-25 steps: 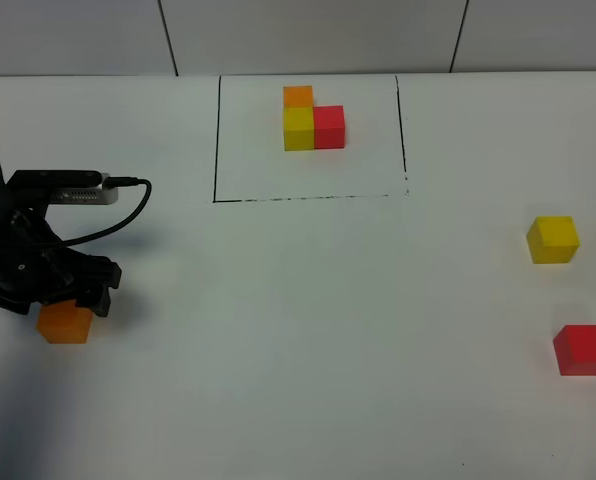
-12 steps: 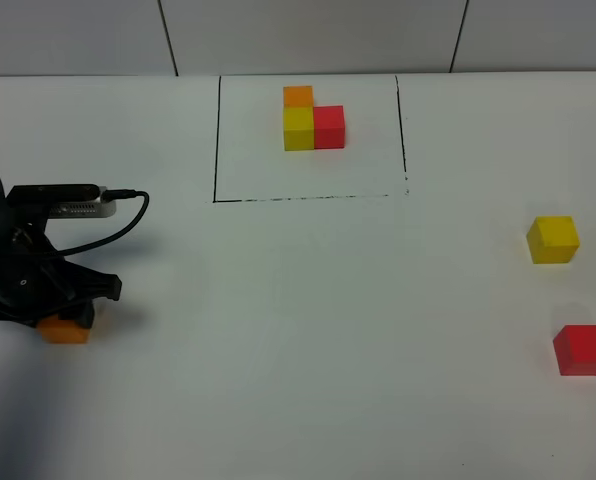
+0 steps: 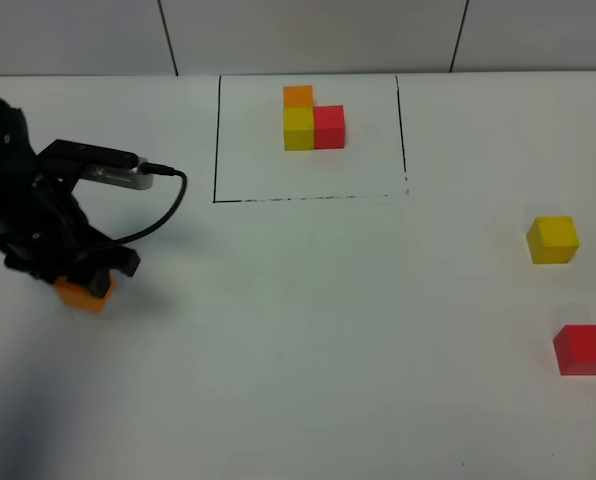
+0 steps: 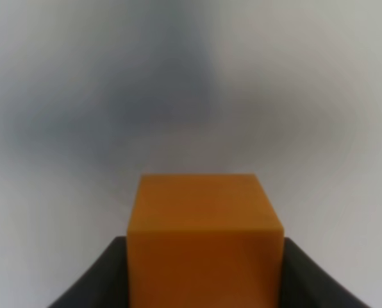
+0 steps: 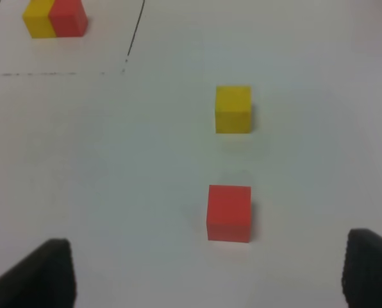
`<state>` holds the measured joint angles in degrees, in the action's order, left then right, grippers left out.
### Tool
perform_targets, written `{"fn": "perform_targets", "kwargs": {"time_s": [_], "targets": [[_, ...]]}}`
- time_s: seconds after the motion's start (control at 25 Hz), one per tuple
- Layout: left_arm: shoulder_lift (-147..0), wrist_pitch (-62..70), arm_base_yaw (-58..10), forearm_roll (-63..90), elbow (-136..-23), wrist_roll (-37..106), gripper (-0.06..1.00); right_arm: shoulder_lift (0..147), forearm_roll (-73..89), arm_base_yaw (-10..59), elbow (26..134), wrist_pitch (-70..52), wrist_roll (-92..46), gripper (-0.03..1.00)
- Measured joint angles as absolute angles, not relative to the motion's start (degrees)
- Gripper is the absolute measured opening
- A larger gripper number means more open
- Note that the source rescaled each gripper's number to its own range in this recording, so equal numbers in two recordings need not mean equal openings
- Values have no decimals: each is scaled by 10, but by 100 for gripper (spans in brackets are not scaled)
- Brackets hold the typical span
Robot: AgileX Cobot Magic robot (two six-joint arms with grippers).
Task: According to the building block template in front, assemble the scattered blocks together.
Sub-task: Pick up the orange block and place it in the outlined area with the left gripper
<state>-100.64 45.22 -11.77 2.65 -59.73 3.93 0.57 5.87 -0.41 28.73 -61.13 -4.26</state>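
Note:
Next, the left gripper releases the orange cube on the white table (image 3: 307,228) just in front of the black drawn rectangle.
The building block template (image 3: 313,120) is an orange, yellow and red L-cluster inside a black drawn rectangle at the table's far middle; its yellow and red cubes (image 5: 53,18) also show in the right wrist view. My left gripper (image 3: 83,283) is shut on the orange cube (image 3: 85,293), at the left of the table. The left wrist view shows that orange cube (image 4: 204,244) squeezed between the dark fingers (image 4: 95,282). The yellow cube (image 3: 552,239) and red cube (image 3: 582,349) lie loose at the right. My right gripper (image 5: 210,263) is open, short of the red cube (image 5: 229,213) and yellow cube (image 5: 233,109).
The white table (image 3: 328,320) runs bare between the left arm and the two cubes at the right. A black cable (image 3: 163,205) loops off the left arm's wrist. A grey panelled wall (image 3: 308,35) stands behind the table.
The left gripper closed on the orange cube, then carried it a little right and toward the back. The yellow and red cubes stayed put.

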Motion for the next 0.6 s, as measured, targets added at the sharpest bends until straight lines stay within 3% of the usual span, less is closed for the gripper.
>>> {"fn": "perform_targets", "kwargs": {"time_s": [0.2,0.6], "targets": [[-1037,525,-202,-28,-712,108,0,6,59,-4,287,-611,-43,70],[-1232,630,-341,-55,-1000,299,0,6,59,-4,287,-611,-43,70]]}}
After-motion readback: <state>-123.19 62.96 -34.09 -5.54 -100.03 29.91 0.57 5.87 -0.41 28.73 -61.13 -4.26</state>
